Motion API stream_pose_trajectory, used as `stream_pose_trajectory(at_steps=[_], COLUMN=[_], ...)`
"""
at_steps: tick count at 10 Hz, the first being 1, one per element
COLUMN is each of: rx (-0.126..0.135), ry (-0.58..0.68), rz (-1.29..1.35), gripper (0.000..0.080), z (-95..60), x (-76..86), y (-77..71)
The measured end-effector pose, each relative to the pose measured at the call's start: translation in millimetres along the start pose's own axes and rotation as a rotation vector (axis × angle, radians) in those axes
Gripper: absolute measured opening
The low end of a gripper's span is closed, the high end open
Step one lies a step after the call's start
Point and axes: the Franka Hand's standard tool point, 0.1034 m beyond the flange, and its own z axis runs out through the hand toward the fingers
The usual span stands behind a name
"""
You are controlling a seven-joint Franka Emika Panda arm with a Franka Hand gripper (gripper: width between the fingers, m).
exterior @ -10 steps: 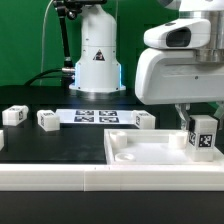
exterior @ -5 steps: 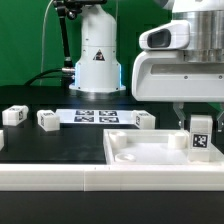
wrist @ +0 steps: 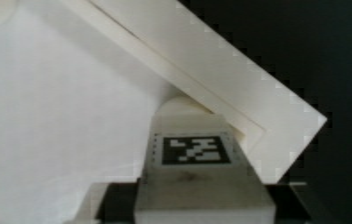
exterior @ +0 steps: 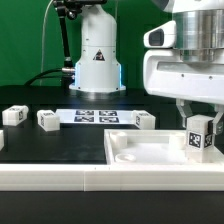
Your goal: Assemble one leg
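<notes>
The white leg slants to the panel's edge in my gripper; I need to open, turn my wrist nearer that edge's line and regrip the leg (exterior: 201, 140).
My gripper (exterior: 199, 128) is shut on a white leg (exterior: 200, 137) with a black-and-white tag on its face, holding it upright over the right end of the large flat white panel (exterior: 140, 150). In the wrist view the leg (wrist: 198, 150) sits between the dark fingers (wrist: 120, 205), with its tag facing the camera and the panel's corner (wrist: 244, 90) beyond it. Whether the leg touches the panel cannot be told. Four more legs lie on the black table: three at the exterior view's left (exterior: 13, 116) (exterior: 47, 119), one of them cut off by the view's edge, and one near the middle (exterior: 143, 120).
The marker board (exterior: 92, 116) lies flat behind the panel. A white robot base (exterior: 96, 55) stands at the back. A long white rim bar (exterior: 60, 178) runs along the front edge.
The gripper with the leg has turned in place about the leg's upright axis. The loose legs and panel have not moved.
</notes>
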Motion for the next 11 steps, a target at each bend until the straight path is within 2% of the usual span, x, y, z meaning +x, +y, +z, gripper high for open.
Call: stream_pose_trajectory(at_steps=[3, 5, 6, 7, 8, 11], rx=[0.008, 0.008, 0.007, 0.007, 0.004, -0.004], ry=[-0.013, -0.013, -0.014, -0.014, -0.016, -0.012], rz=[0.189, 0.127, 0.112, 0.069, -0.022, -0.301], gripper=[0.0291, 0.0291, 0.0526, 0.0526, 0.0623, 0.0648], z=[0.0, 0.2, -0.2, -0.5, -1.0, -0.6], x=[-0.3, -0.3, -0.3, -0.3, -1.1, -3.6], y=[-0.4, -0.3, -0.8, -1.3, -1.7, -2.8])
